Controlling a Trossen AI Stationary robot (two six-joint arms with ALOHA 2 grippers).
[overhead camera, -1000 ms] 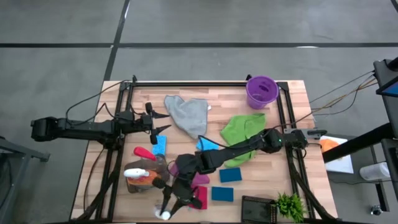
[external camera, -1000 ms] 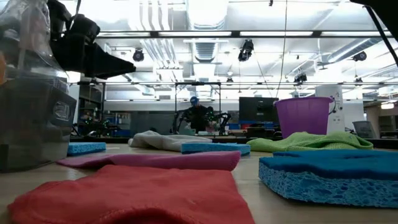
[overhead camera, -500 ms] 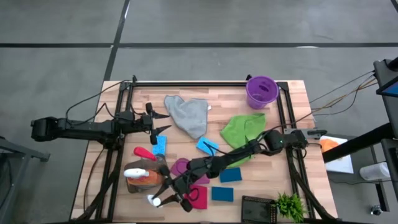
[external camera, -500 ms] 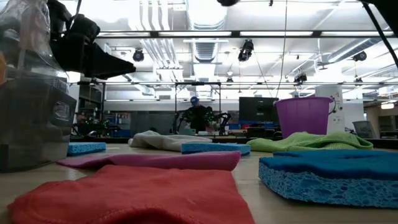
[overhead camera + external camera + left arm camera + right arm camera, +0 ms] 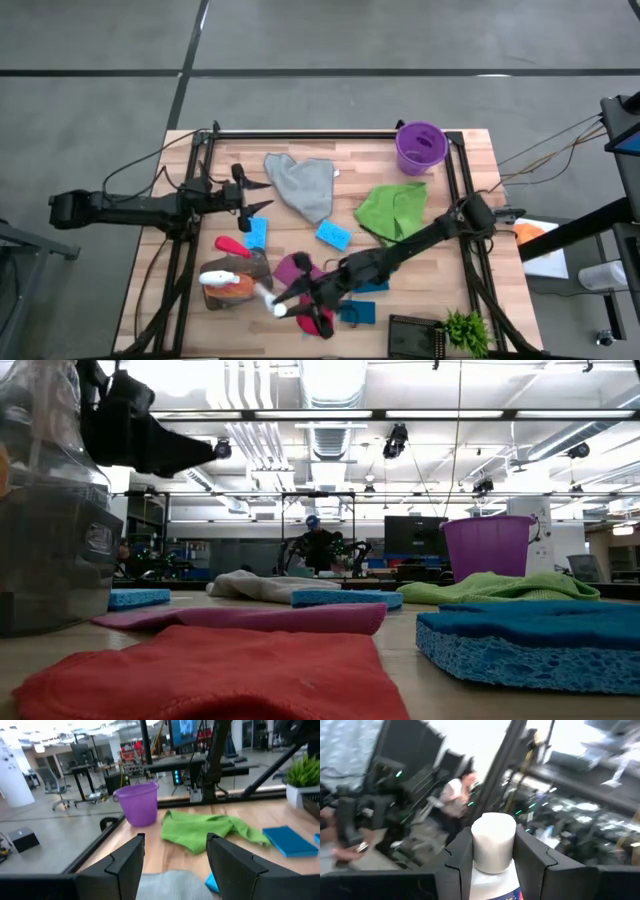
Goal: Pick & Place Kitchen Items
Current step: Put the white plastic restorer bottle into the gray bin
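Observation:
The small white bottle will go down between the orange spray bottle and the magenta cloth (image 5: 263,277), where I need to set it with my right gripper. The white bottle is now held above the table.
My right gripper (image 5: 290,303) is shut on the small white bottle (image 5: 272,299), above the table's near left part beside the orange spray bottle (image 5: 230,286). The clear spray bottle (image 5: 252,263) stands by it. The magenta cloth (image 5: 292,268) and the red cloth (image 5: 322,322) lie under the right arm. The grey cloth (image 5: 303,185) and the green cloth (image 5: 392,210) lie flat farther back. Blue sponges (image 5: 333,235) lie on the wood. My left gripper (image 5: 260,196) is open and empty, left of the grey cloth. My right gripper pinches the white bottle between its two fingers (image 5: 457,865), on the sides just below the cap (image 5: 493,842). The bottle lies along the fingers, cap toward their free ends. It is lifted clear of the table.
A purple bucket (image 5: 421,147) stands at the far right. A small green plant (image 5: 465,330) and a black box (image 5: 415,330) stand at the near right. A red-handled item (image 5: 232,245) and another sponge (image 5: 257,233) lie near the left gripper.
My right gripper has risen from the table's near edge with the white bottle and gone toward the far and right side. It has tipped up from pointing down to about level. The bottle is now lifted clear of the table.

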